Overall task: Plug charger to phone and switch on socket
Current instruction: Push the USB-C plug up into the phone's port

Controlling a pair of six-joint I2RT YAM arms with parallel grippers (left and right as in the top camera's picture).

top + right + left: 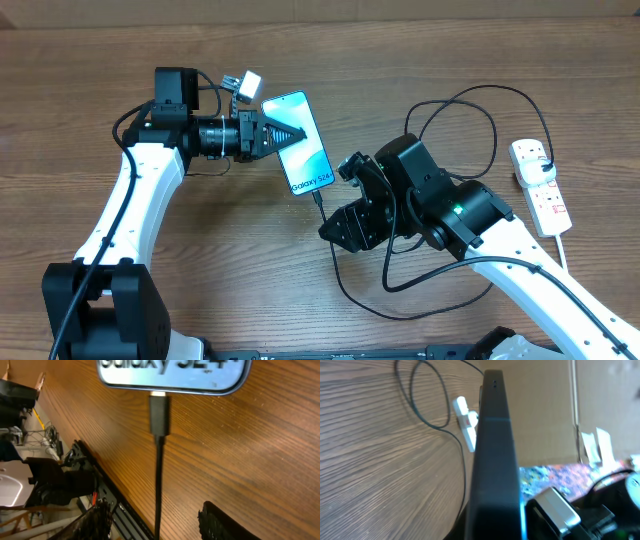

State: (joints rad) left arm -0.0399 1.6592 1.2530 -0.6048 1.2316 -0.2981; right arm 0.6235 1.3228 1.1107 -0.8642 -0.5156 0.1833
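Observation:
The plug's metal tip still shows at the phone's port, so I should close my right gripper on the plug's black body (159, 416) and push it all the way in.
The phone (300, 142) is held up above the wooden table with its light-blue screen lit. My left gripper (277, 135) is shut on the phone's left edge; the left wrist view shows the phone's dark side (492, 460) edge-on. The black charger cable (440, 115) loops over the table. Its plug (158, 412) sits at the phone's bottom edge (175, 372), metal tip against the port. My right gripper (160, 525) is open just behind the plug, and the cable (159, 485) passes freely between its fingers. The white socket strip (540, 185) lies at the far right, also seen in the left wrist view (465, 422).
The table's front edge with a black frame (107, 497) runs well in front of my right gripper. A cardboard wall (545, 405) stands behind the table. The strip's thick white cord (563, 250) trails toward the front right.

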